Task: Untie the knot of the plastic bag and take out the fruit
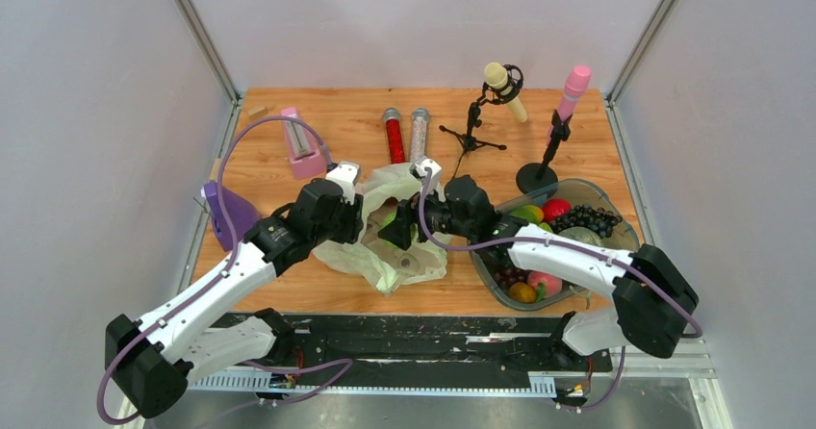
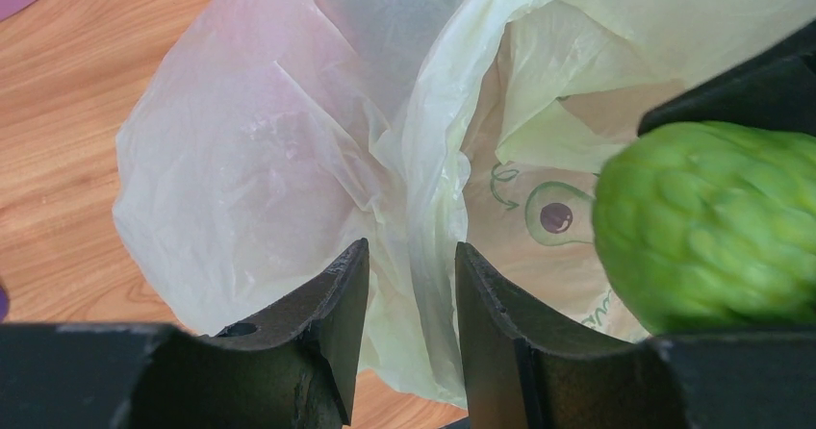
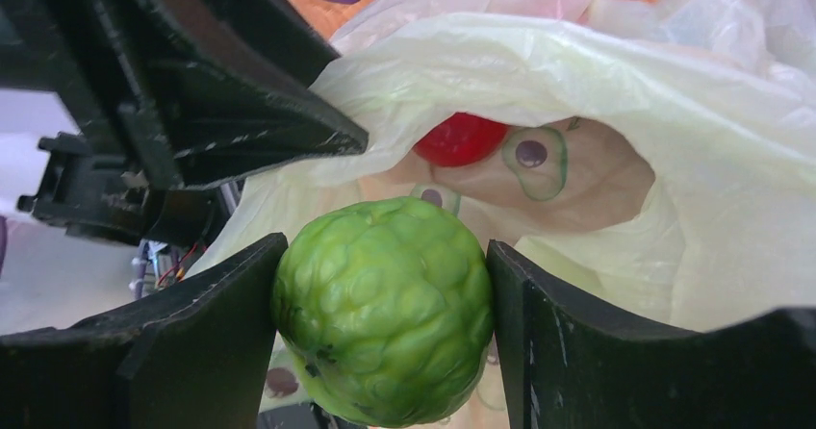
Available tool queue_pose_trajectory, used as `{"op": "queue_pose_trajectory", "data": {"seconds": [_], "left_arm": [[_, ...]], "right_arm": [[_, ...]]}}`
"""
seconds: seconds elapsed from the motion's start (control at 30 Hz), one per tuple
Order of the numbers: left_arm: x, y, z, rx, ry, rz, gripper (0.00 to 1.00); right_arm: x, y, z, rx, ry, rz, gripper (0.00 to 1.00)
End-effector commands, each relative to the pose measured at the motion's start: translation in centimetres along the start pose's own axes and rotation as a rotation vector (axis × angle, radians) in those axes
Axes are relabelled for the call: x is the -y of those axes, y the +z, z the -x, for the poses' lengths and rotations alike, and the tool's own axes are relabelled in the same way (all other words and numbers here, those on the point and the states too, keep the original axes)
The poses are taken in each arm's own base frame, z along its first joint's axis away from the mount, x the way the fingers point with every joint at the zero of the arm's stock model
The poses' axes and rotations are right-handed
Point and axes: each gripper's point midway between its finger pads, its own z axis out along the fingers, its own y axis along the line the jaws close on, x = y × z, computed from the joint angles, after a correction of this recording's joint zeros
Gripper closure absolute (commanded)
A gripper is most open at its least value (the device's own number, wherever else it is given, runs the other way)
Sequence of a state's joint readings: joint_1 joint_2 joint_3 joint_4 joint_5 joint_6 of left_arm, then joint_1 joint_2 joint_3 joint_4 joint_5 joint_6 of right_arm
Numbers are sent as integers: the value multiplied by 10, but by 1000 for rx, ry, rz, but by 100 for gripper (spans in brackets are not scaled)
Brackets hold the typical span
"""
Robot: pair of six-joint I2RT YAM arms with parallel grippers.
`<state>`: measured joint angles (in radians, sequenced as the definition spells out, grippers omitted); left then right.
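Note:
My right gripper is going to the clear bin. It will let go of the light green bumpy fruit, now at the bag's mouth, inside the clear bin's corner (image 1: 491,230) nearest the plastic bag.
A pale green plastic bag (image 1: 390,246) lies open at mid-table. My right gripper (image 1: 396,234) is shut on a bumpy light green fruit (image 3: 383,309) at the bag's mouth; the fruit also shows in the left wrist view (image 2: 707,222). A red fruit (image 3: 460,138) lies deeper inside the bag. My left gripper (image 1: 358,219) is part open, with a fold of the bag's rim (image 2: 414,256) loose between its fingers. The bag fills the left wrist view (image 2: 289,140).
A clear bin (image 1: 616,219) at the right holds grapes (image 1: 585,219) and other toy fruits. Two microphone stands (image 1: 471,121), (image 1: 544,164), two tubes (image 1: 395,138), a pink holder (image 1: 303,150) and a purple object (image 1: 226,215) stand around the bag.

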<state>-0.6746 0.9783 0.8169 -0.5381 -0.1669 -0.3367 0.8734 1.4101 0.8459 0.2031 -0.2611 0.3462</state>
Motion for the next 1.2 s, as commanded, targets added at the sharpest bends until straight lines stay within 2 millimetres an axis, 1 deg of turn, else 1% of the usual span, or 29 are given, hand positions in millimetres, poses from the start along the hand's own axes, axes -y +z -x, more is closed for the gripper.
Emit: {"op": "queue_pose_trajectory", "data": {"seconds": [0.0, 0.07, 0.2, 0.27, 0.33, 0.4, 0.47, 0.5, 0.57, 0.6, 0.67, 0.73, 0.8, 0.87, 1.03, 1.17], "left_arm": [[3, -2, 12, 51, -25, -5, 54], [4, -3, 12, 51, -25, -8, 54], [5, -3, 13, 51, -25, -14, 53], [5, -2, 14, 51, -23, -16, 53], [6, -2, 14, 51, -22, -17, 54], [6, -2, 14, 50, -22, -21, 54], [8, -2, 15, 50, -23, -27, 54], [8, -2, 15, 50, -24, -28, 54], [9, -1, 15, 48, -23, -32, 54], [9, -1, 15, 48, -24, -35, 54], [10, -1, 15, 47, -23, -37, 54], [10, -1, 15, 46, -24, -40, 54], [11, -1, 15, 45, -25, -42, 54], [11, -1, 14, 43, -26, -43, 54], [12, 0, 13, 39, -25, -46, 54], [13, 1, 13, 39, -26, -51, 54]], "right_arm": [[-19, -22, 9, 3, 4, 54, 46], [-22, -31, 15, 17, 7, 48, 46], [-15, -50, 20, 28, 36, -31, 47], [-8, -63, 15, 16, 56, -82, 47], [4, -79, 12, 25, 84, -153, 48], [20, -97, 8, 40, 125, -241, 49], [37, -121, 6, 75, 168, -334, 50], [52, -133, 6, 108, 190, -408, 51], [72, -157, 4, 163, 230, -507, 53], [86, -170, 3, 189, 254, -570, 54], [103, -189, 1, 224, 294, -654, 55], [117, -202, -3, 235, 330, -721, 55], [129, -209, -10, 226, 362, -774, 55], [137, -210, -17, 207, 388, -803, 55], [153, -197, -31, 135, 411, -829, 53], [156, -181, -32, 114, 397, -781, 52]]}}
